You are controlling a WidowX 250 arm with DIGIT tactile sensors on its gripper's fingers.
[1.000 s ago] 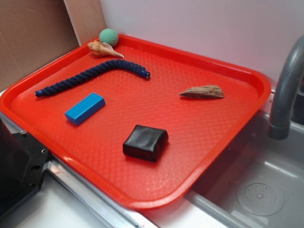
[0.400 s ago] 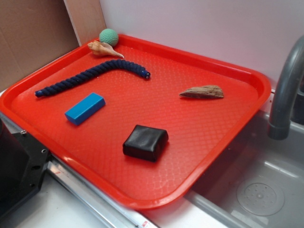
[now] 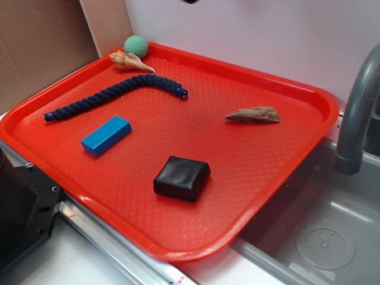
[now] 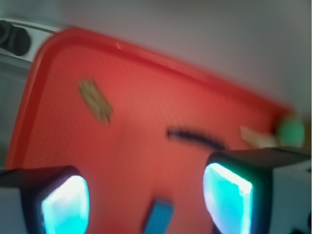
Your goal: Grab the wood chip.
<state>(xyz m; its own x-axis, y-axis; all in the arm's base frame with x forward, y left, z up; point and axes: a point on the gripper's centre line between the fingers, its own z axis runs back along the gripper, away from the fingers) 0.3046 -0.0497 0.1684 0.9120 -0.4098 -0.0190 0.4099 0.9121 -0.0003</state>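
Observation:
My gripper should move to the wood chip and close on the wide, blunt end (image 3: 268, 114) (image 4: 90, 90) of it, which is the end nearer to the grey faucet.
The wood chip (image 3: 253, 114) is a rough brown-grey wedge lying flat on the right side of the red tray (image 3: 297, 178). In the blurred wrist view it shows at the upper left (image 4: 95, 100). My gripper (image 4: 146, 195) is open and empty, high above the tray, its two cyan pads wide apart at the bottom of the wrist view. In the exterior view only a dark tip of the arm (image 3: 190, 1) shows at the top edge.
On the tray lie a blue block (image 3: 106, 135), a black pouch (image 3: 182, 177), a dark blue rope (image 3: 116, 95), a beige seashell (image 3: 129, 60) and a green ball (image 3: 136, 45). A grey faucet (image 3: 356, 113) and sink (image 3: 314, 237) stand at the right.
A dark tip of the arm has come into sight at the top edge of the exterior view. The objects on the tray have not moved.

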